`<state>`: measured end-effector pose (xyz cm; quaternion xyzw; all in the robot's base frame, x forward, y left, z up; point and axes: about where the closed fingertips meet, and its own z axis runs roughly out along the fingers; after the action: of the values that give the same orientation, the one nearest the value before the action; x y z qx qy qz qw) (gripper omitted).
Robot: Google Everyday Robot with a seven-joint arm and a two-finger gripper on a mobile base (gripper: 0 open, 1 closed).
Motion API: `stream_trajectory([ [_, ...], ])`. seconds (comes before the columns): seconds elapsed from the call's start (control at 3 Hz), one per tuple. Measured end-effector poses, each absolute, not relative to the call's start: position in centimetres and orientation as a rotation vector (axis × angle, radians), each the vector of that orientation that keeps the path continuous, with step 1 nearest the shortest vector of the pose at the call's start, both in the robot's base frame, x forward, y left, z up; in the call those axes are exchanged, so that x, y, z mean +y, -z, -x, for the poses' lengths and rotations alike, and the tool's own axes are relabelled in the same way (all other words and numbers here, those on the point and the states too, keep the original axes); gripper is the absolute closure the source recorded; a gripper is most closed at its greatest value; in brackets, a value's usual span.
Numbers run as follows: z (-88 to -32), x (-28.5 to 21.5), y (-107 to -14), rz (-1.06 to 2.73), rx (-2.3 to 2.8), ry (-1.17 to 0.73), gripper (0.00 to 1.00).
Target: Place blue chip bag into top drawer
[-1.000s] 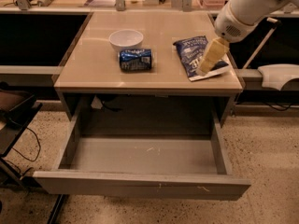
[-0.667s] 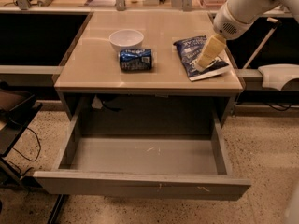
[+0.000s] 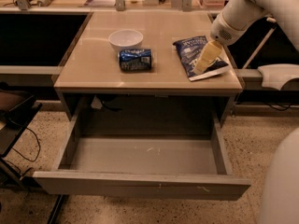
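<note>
The robot's gripper will close on the middle (image 3: 197, 57) of the blue chip bag, inward from the bag's white edge strip.
The blue chip bag (image 3: 190, 53) lies flat on the right side of the tan table top, dark navy with white lettering and a white edge strip. My gripper (image 3: 205, 60) reaches down from the upper right on the white arm, its cream fingers over the bag's right part and touching or just above it. The top drawer (image 3: 140, 183) is pulled fully open below the table, grey, with nothing inside and small white scuffs on its front panel.
A white bowl (image 3: 125, 38) and a blue drink can (image 3: 135, 59) lying on its side sit at the table's middle left. Black counters flank the table. A white robot part (image 3: 282, 185) fills the lower right corner.
My gripper has lowered slightly and shifted a little to the left over the bag. The bag, can, bowl and drawer have not moved.
</note>
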<state>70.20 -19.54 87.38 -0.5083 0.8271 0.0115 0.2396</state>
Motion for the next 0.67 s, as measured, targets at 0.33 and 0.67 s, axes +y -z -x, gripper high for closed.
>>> stream_trajectory([
  [0.33,-70.6,-19.9,-86.4,1.377,2.274,-0.032,0.0],
  [0.67,-77.3,-22.0,-86.6,1.322,2.273,0.044,0.0],
])
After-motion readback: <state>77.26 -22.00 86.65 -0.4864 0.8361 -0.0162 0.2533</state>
